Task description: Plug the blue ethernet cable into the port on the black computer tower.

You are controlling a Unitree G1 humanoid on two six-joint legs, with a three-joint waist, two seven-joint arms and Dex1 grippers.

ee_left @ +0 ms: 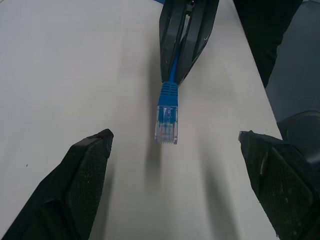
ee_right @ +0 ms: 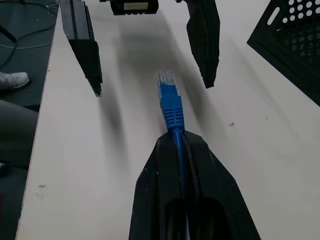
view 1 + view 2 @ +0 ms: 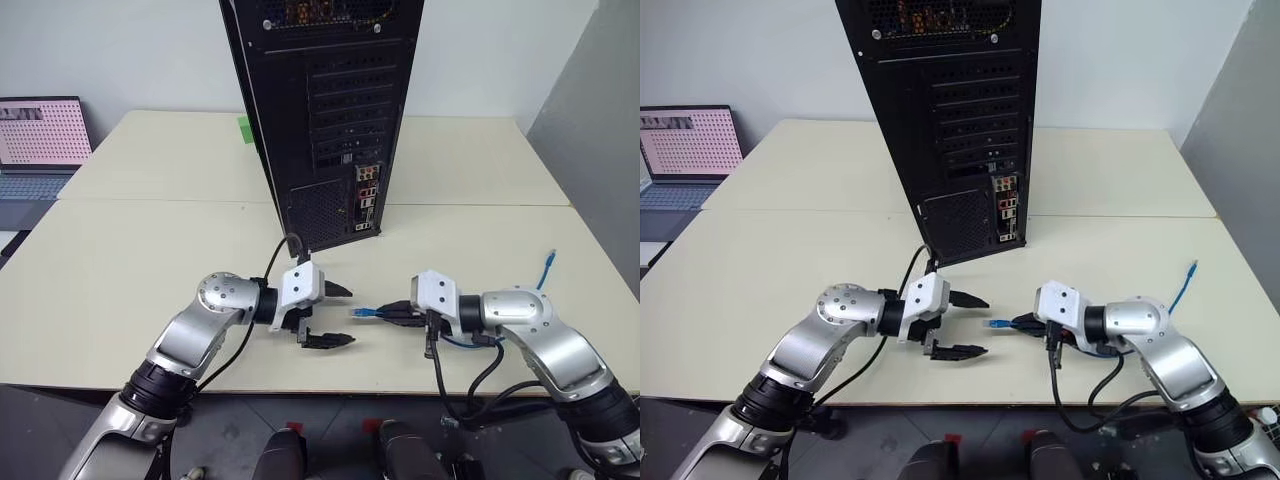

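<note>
The plug's roll in my right gripper mismatches the port, so my left gripper should hold the plug while my right gripper turns and retakes the cable (image 1: 174, 69).
The black computer tower (image 3: 325, 100) stands upright at the back middle of the table, rear panel facing me. The port lies in its small coloured connector cluster (image 3: 367, 198) low on that panel. My right gripper (image 3: 398, 313) is shut on the blue ethernet cable (image 2: 171, 102) just behind its clear plug (image 1: 166, 125), which sticks out past the fingertips toward my left gripper. The cable's other end (image 3: 549, 262) trails across the table to the right. My left gripper (image 3: 338, 315) stands open facing the plug, one finger on each side and a short gap away.
A grey laptop (image 3: 40, 140) sits open at the far left edge. A small green piece (image 3: 244, 128) lies behind the tower's left side. The pale table (image 3: 130, 250) has a seam across its middle, and its front edge runs just below both grippers.
</note>
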